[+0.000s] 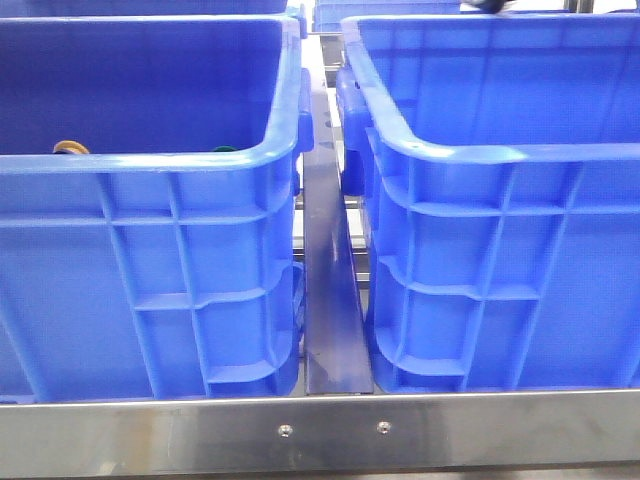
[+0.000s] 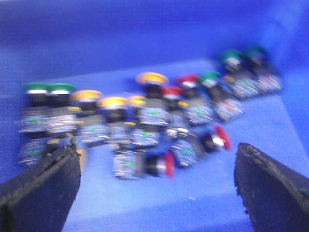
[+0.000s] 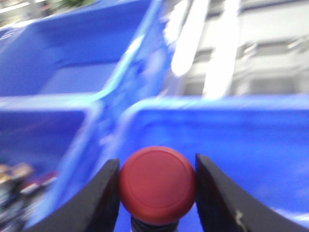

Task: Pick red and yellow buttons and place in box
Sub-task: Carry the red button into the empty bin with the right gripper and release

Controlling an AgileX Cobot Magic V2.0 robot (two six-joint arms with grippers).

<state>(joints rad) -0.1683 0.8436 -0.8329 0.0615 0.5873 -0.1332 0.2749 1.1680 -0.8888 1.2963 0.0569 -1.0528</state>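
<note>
I should let go of the red button with my right gripper down behind the front rim of the empty blue crate [image 1: 537, 133].
Two deep blue crates stand side by side in the front view, the left crate [image 1: 150, 250] and the right crate [image 1: 500, 250]. In the left wrist view, a pile of red buttons [image 2: 169, 164], yellow buttons [image 2: 113, 102] and green buttons [image 2: 48, 88] lies on a crate floor. My left gripper [image 2: 157, 150] is open and empty well above the pile, out of the front view. My right gripper [image 3: 155, 164] is shut on a red button [image 3: 157, 186], held up above a blue crate [image 3: 241, 135]. Only a bit of my right gripper shows in the front view.
A steel strip [image 1: 335, 300] runs between the two crates and a steel rail [image 1: 320, 430] crosses the front. More blue crates stand behind [image 1: 400, 12]. In the right wrist view, a crate rim [image 3: 91, 125] divides off a crate with buttons [image 3: 19, 179].
</note>
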